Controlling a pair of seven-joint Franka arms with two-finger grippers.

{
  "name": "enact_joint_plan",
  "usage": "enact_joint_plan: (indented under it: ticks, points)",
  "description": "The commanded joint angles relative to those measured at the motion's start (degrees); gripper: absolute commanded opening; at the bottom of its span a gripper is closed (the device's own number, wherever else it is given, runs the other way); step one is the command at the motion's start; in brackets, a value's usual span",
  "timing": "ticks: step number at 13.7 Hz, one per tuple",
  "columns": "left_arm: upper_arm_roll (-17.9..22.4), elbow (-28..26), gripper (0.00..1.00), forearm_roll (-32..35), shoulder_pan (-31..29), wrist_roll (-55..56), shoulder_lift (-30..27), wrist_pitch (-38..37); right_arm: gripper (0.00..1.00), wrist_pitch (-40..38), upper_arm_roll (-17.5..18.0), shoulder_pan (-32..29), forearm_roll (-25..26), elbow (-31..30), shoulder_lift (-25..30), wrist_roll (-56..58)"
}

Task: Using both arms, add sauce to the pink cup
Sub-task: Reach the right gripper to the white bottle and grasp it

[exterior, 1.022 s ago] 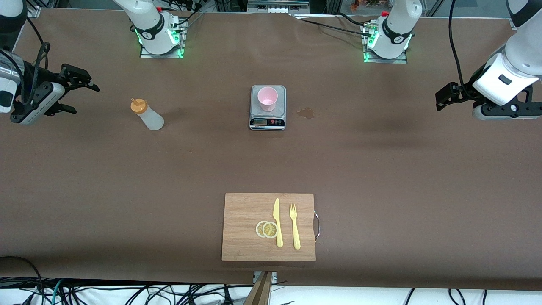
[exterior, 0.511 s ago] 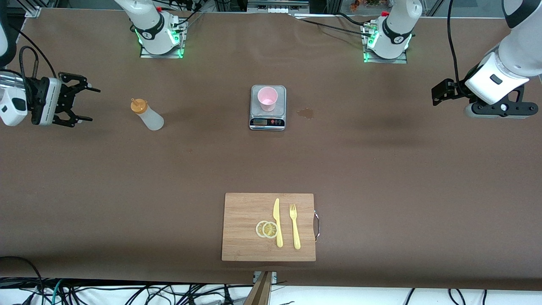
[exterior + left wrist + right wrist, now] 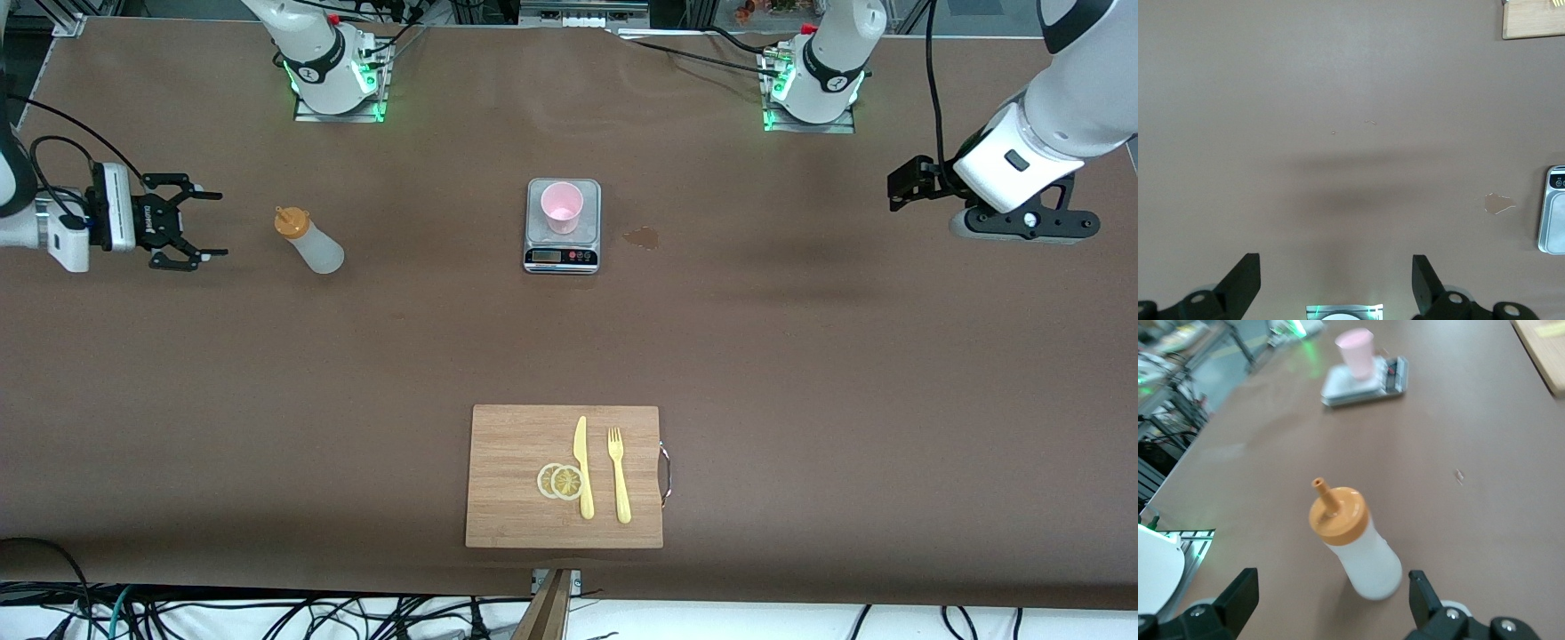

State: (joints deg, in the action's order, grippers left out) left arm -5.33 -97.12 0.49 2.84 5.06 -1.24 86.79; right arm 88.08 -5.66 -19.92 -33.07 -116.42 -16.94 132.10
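My right gripper needs to move to close on the whitish body (image 3: 317,249) (image 3: 1369,565) of the sauce bottle, just where it sits below the bottle's orange nozzle cap.
The sauce bottle (image 3: 308,241), whitish with an orange nozzle cap, stands upright on the table toward the right arm's end. It shows between and ahead of the fingers in the right wrist view (image 3: 1359,550). My right gripper (image 3: 213,224) is open and empty, level with the bottle, a short gap from it toward the right arm's end of the table. The pink cup (image 3: 562,206) stands on the grey scale (image 3: 561,256) and also shows in the right wrist view (image 3: 1357,351). My left gripper (image 3: 900,185) is open and empty over bare table toward the left arm's end; its fingers are wide apart in the left wrist view (image 3: 1335,279).
A small sauce stain (image 3: 642,237) lies on the brown table beside the scale, toward the left arm's end. A wooden cutting board (image 3: 507,444) with lemon slices (image 3: 560,481), a yellow knife (image 3: 582,466) and a yellow fork (image 3: 619,474) lies near the front edge.
My right gripper has swung level and moved closer to the sauce bottle. My left gripper has moved a little toward the scale. Bottle and cup have not moved.
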Motion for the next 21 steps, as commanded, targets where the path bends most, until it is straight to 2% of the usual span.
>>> enact_joint_plan:
  ticks: [1, 4, 8, 21]
  points:
    - [0.14, 0.35, 1.00, -0.84, -0.28, -0.30, -0.69, -1.01, 1.00, -3.00, 0.47, -2.23, -3.92, 0.67, -5.63, 10.60]
    - [0.06, 0.44, 1.00, -0.84, -0.29, 0.22, -0.60, -1.01, 1.00, -3.35, 0.47, -2.41, -6.82, 0.67, -11.09, 18.61]
    - [0.06, 1.06, 1.00, -0.84, -0.20, 0.22, -0.43, -1.01, 1.00, -4.40, 0.47, -3.02, -9.37, 0.84, -15.66, 25.12]
    - [-0.38, 2.29, 1.00, -0.31, 0.33, 0.31, 0.45, -0.92, 1.00, -4.76, 1.08, -2.76, -14.12, 0.93, -20.95, 30.41]
